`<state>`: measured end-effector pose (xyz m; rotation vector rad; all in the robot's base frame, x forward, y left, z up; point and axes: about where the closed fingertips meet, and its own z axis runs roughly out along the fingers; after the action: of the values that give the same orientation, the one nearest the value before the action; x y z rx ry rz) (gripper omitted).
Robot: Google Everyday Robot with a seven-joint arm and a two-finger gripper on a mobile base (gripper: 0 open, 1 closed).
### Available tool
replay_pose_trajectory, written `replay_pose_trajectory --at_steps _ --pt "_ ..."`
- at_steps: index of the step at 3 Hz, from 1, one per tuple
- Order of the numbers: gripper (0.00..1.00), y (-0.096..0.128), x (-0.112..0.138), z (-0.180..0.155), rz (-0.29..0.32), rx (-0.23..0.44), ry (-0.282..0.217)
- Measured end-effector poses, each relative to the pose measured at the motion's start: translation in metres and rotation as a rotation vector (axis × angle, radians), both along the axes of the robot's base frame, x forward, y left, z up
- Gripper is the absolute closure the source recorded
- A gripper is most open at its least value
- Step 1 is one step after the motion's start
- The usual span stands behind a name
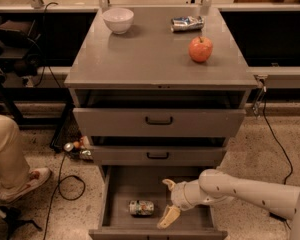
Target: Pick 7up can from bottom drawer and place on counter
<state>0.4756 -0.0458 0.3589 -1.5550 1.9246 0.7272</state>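
Observation:
The 7up can is in the bottom drawer. My gripper goes to it next and closes on the can's end (148, 208) nearest my gripper.
The 7up can (141, 207) lies on its side on the floor of the open bottom drawer (121, 189), left of centre. My gripper (168, 200) reaches into the drawer from the right on a white arm. It is open, with one finger (168, 184) above and one finger (168, 217) below, just right of the can and not touching it. The grey counter (150, 54) tops the cabinet above.
On the counter stand a white bowl (118, 20), a dented blue-and-silver can (187, 23) and a red apple (200, 49). Two upper drawers with black handles (158, 120) are partly pulled out. A person's leg and shoe (17, 181), cables and floor litter (76, 148) lie at left.

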Motion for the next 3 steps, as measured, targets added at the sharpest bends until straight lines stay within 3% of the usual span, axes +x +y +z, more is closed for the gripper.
replay_pose_trajectory --at_steps 2,3 --pt "0.00 0.007 0.036 -0.056 0.056 -0.004 -0.132" --pt "0.00 0.016 0.065 -0.105 0.063 -0.034 -0.159"
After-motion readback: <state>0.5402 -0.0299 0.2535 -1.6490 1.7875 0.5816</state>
